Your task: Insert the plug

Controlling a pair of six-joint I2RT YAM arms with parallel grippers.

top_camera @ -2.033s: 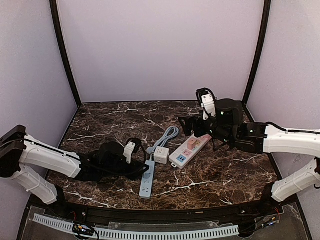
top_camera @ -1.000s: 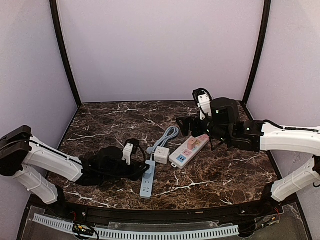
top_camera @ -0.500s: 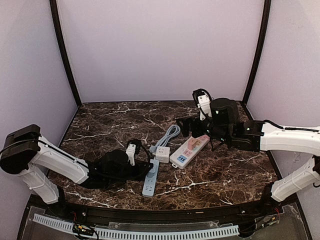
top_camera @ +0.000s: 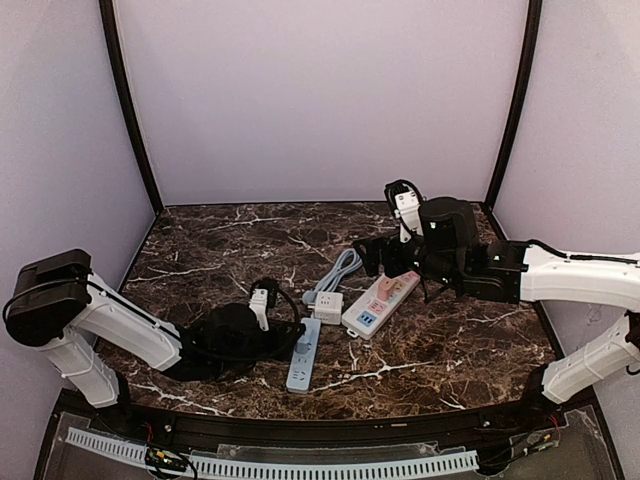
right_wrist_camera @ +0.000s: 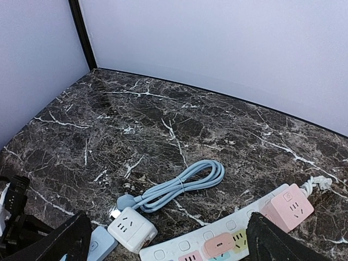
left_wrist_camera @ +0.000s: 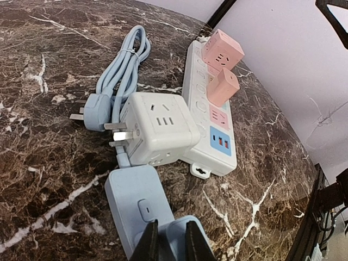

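Next, I close my right gripper on the near and far sides (top_camera: 329,318) (right_wrist_camera: 124,241) of the white cube adapter, which sits beside the white power strip.
My left gripper (top_camera: 288,345) is at the light-blue power strip (top_camera: 303,358), which lies flat on the marble table; in the left wrist view the fingers (left_wrist_camera: 145,243) clamp a light-blue cube adapter plugged into it. Its coiled blue cable (left_wrist_camera: 128,60) ends in a blue plug (left_wrist_camera: 95,111), lying loose against a white cube adapter (left_wrist_camera: 160,128). The cube (top_camera: 328,306) touches a white power strip (top_camera: 380,300). My right gripper (top_camera: 375,255) hovers open and empty above the white strip; its fingers (right_wrist_camera: 65,242) frame the cube (right_wrist_camera: 132,228) and plug (right_wrist_camera: 124,203).
The white strip (left_wrist_camera: 209,114) carries two pink cube adapters (left_wrist_camera: 223,50) and has coloured sockets. Black posts and lilac walls (top_camera: 320,100) close the table at the back and sides. The cable coil (top_camera: 340,268) lies behind the cube.
My left gripper has pushed the blue strip to the right, turning it; the white cube has shifted right against the white strip. The right arm has barely moved.
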